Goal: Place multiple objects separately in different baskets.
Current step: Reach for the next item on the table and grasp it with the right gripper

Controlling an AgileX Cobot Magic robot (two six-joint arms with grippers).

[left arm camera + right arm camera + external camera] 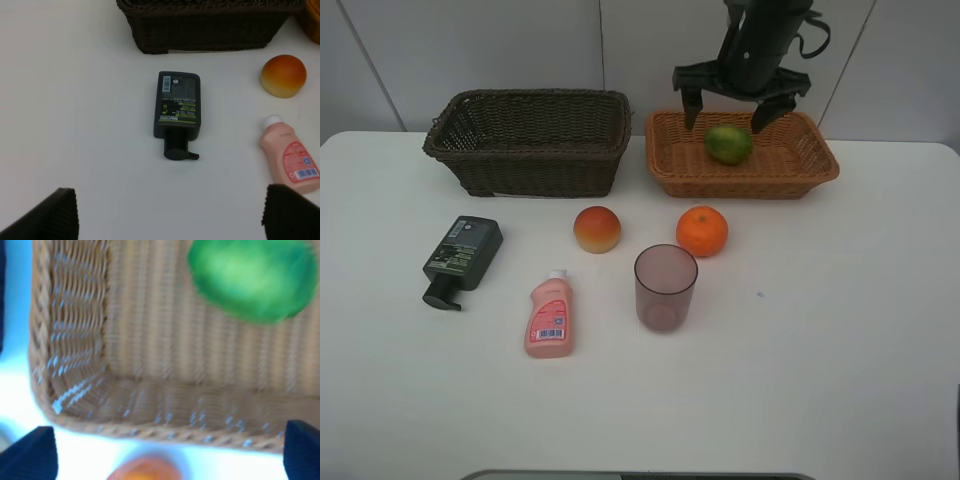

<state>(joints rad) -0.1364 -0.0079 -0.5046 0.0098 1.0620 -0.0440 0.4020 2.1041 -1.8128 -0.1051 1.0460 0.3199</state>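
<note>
My right gripper next needs to move to the middle of the orange [702, 231] [146, 474], between the light tan basket and the purplish tumbler, and close there.
The green fruit [729, 144] lies inside the light tan basket [670, 160], also in the right wrist view [252, 277]. My right gripper [728, 112] hangs open and empty just above it. The dark brown basket [532, 150] stands at the back left. In front lie the peach-like fruit [597, 229], the orange [702, 231], the upright purplish tumbler [665, 287], the pink bottle [550, 317] and the dark green pump bottle [462, 258]. My left gripper [167, 212] is open, out of the exterior view; its wrist view looks at the pump bottle [178, 110].
The white table [820, 330] ends at its front edge near the bottom of the exterior view. A grey panelled wall rises behind the baskets. The left wrist view also shows the peach-like fruit [283, 75] and pink bottle [291, 160].
</note>
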